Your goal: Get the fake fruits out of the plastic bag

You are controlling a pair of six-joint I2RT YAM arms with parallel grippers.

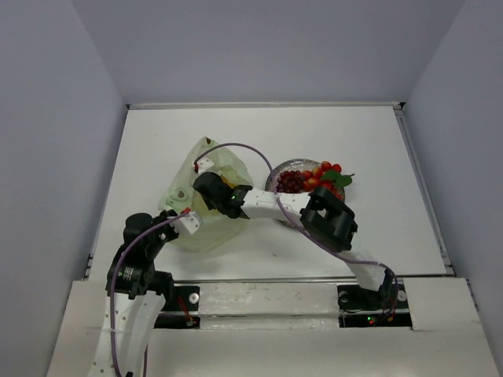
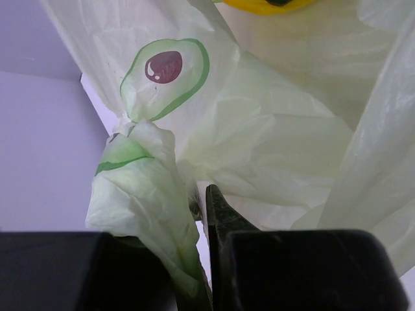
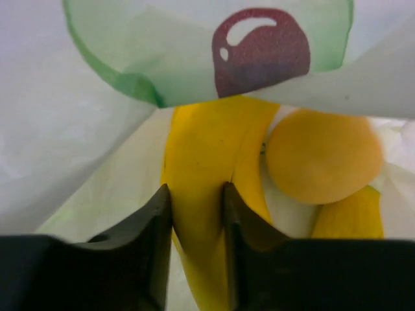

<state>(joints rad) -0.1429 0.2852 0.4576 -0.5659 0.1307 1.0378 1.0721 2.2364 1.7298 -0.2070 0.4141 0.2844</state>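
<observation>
The yellow banana has only one side pinched by my right gripper's fingers, so I need to back off, open wider and take the yellow banana around its full middle [image 3: 224, 152].
The pale yellow-green plastic bag [image 1: 179, 196] lies left of centre, and my left gripper [image 1: 191, 221] is shut on a bunched fold of its edge [image 2: 149, 194]. Reaching into the bag's mouth, my right gripper [image 1: 214, 190] has its jaws pressed against both sides of a yellow banana [image 3: 207, 149]. Beside that banana lie a round yellow-orange fruit [image 3: 324, 155] and part of a second banana [image 3: 350, 217]. A yellow fruit [image 2: 266, 5] shows at the top of the left wrist view. On the grey plate [image 1: 272, 179] rest a dark grape bunch [image 1: 291, 181] and a red berry bunch [image 1: 324, 174] with green leaves.
The plate stands just right of the bag, under the right forearm [image 1: 275, 204]. Printed avocado pictures [image 2: 165, 71] mark the bag film, which lies below and around the right gripper [image 3: 196, 194]. White walls [image 1: 259, 104] border the table on three sides.
</observation>
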